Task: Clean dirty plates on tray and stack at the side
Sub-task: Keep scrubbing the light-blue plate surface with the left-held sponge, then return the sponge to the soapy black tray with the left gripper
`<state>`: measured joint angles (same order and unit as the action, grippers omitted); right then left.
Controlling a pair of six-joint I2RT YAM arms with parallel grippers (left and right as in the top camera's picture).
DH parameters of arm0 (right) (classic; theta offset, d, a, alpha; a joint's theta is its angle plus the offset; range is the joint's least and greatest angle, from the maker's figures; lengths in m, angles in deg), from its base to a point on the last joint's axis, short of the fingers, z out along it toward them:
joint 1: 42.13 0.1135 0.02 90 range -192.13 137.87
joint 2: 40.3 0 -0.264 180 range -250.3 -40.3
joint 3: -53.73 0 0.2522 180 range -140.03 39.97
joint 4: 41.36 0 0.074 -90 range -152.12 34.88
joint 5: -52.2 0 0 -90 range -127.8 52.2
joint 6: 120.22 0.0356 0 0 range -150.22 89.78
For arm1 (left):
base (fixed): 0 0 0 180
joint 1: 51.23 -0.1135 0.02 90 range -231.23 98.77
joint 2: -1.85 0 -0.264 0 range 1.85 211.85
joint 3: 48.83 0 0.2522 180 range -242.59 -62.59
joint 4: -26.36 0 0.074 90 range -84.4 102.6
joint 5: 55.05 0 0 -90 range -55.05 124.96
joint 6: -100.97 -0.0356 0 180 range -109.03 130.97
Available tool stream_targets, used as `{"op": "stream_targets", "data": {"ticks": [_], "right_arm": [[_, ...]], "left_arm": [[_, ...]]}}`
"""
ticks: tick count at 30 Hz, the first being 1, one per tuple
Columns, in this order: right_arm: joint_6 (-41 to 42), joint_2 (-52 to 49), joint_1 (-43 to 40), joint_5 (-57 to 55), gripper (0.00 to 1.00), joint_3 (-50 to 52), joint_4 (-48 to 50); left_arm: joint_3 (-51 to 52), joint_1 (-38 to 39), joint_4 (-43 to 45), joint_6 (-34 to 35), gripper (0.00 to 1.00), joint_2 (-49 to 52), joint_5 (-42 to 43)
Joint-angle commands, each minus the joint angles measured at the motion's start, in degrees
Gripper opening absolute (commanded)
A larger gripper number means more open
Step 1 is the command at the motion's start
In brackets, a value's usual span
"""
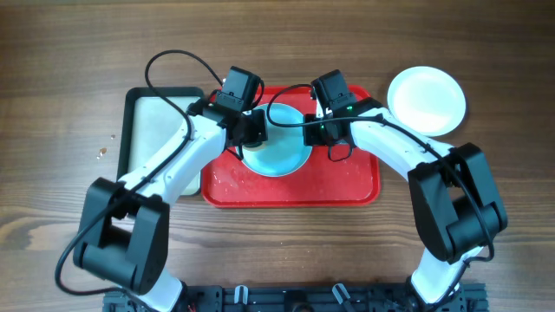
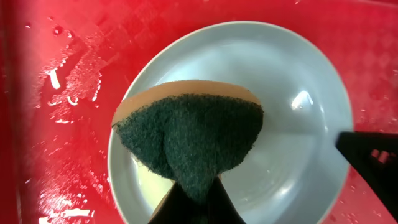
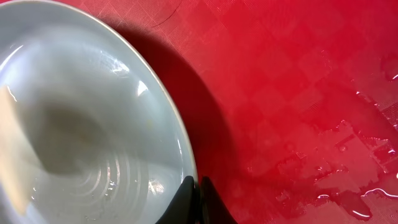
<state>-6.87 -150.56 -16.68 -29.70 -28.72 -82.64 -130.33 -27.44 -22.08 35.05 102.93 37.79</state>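
Note:
Next, my left gripper lets go of the green scouring sponge on the pale inside of the black-rimmed tray (image 1: pixel 173 163), close to the middle of the tray.
A pale turquoise plate (image 1: pixel 282 154) lies in the middle of the red tray (image 1: pixel 347 186). My left gripper (image 1: pixel 253 132) is over the plate's left side. In the left wrist view it (image 2: pixel 196 196) is shut on a green scouring sponge (image 2: pixel 193 137) with a tan backing, which hangs over the plate (image 2: pixel 298 124). My right gripper (image 1: pixel 314 132) is at the plate's right edge. In the right wrist view it (image 3: pixel 197 186) is shut on the rim of the plate (image 3: pixel 74 124), which casts a dark shadow on the tray (image 3: pixel 298 93).
A white plate (image 1: pixel 426 100) lies on the wooden table beyond the tray's right end. A black-rimmed tray with a pale inside (image 1: pixel 160 130) stands against the red tray's left side. Water puddles (image 3: pixel 367 155) glisten on the red tray.

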Motion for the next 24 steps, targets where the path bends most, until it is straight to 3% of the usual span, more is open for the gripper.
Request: {"op": "stream_targets", "data": {"ticks": [1,9,19,24], "right_arm": [[0.85,-0.17,0.37,0.98,0.04,0.17,0.33],[0.83,-0.17,0.37,0.98,0.04,0.17,0.33],[0.83,-0.17,0.42,2.32,0.04,0.17,0.52],[0.79,-0.17,0.42,2.32,0.04,0.17,0.52]], "left_arm": [[0.37,0.11,2.32,-1.16,0.04,4.44,-1.01],[0.37,0.13,4.33,-1.09,0.04,10.88,-0.72],[0.35,0.11,12.46,-1.09,0.04,13.29,26.64],[0.22,-0.20,12.79,-1.14,0.04,12.37,29.73]]}}
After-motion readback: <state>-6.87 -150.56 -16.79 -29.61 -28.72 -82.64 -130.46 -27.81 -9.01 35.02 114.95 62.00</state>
